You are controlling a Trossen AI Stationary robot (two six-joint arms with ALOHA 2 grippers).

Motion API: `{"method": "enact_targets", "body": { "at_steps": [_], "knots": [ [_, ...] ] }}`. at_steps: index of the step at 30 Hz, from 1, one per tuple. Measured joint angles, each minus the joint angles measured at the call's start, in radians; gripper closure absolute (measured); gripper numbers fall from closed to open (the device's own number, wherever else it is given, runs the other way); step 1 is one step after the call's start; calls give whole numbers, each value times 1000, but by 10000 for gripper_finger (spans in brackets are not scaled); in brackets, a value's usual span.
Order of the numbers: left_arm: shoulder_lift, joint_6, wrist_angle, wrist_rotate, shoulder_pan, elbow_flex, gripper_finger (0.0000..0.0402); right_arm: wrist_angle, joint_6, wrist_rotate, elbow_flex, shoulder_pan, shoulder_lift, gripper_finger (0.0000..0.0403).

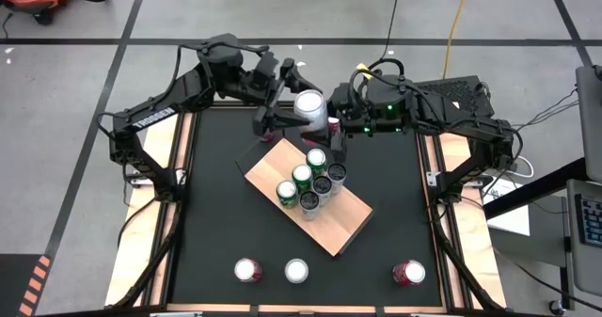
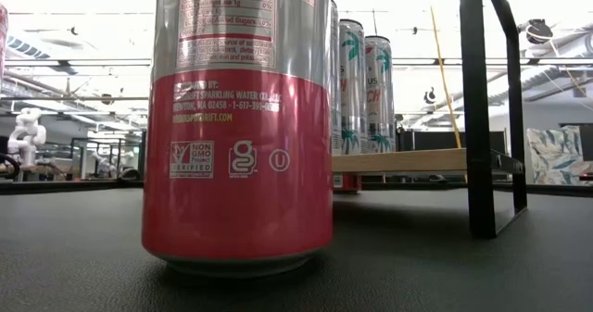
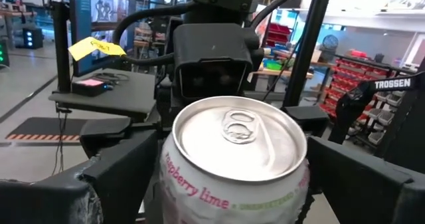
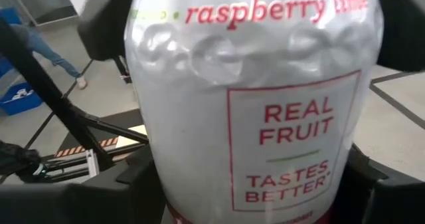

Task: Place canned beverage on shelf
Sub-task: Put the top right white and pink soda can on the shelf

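Note:
My right gripper sits high on the can's white side, close to my left gripper, so my right gripper should open and take the pink lower part [image 1: 317,136].
A silver raspberry-lime can [image 1: 309,105] with a pink lower part is held in the air over the far end of the tan shelf board [image 1: 329,221]. It is tilted, with its top toward the left arm. My left gripper [image 1: 287,108] comes from the far left and my right gripper [image 1: 335,127] from the far right. Both are closed around this can. The left wrist view shows its top [image 3: 239,134] and the right wrist view its side [image 4: 265,117]. Several green-and-white cans [image 1: 308,181] stand on the shelf. My left gripper has the can's upper wall [image 3: 169,177], just below the rim, between its two fingers [image 3: 119,177], one on each side. It comes from the table's far left, slanting down. The can is clear of the shelf, its top facing the wrist. My right gripper has the can's lower part [image 4: 166,191] between its two fingers [image 4: 113,197], one on each side. It comes about level from the table's right and lies across the can. The can is clear of the shelf.
Three cans stand along the near edge [image 1: 248,270] [image 1: 296,271] [image 1: 408,273]; one of them fills the low view [image 2: 239,127]. The shelf board [image 2: 408,159] stands on black legs [image 2: 477,108] above the black table. Pale wooden rails [image 1: 150,213] run along the table's sides.

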Motion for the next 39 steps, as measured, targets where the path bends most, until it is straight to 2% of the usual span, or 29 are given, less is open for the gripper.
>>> {"method": "enact_targets", "body": {
  "at_steps": [12, 25, 33, 39],
  "knots": [
    [0, 27, -10, 18, 0, 0, 76, 1, 2, -8, 0, 0, 0, 128],
    [-2, 31, -20, 18, 0, 0, 104, 1, 24, -3, 0, 0, 0, 127],
    [-4, 23, -29, 16, 0, 0, 106, -8, 79, -3, 0, 0, -5, 70],
    [-17, 51, -41, 48, 6, -1, 106, -59, 106, -63, 2, 0, -30, 45]
  ]
}}
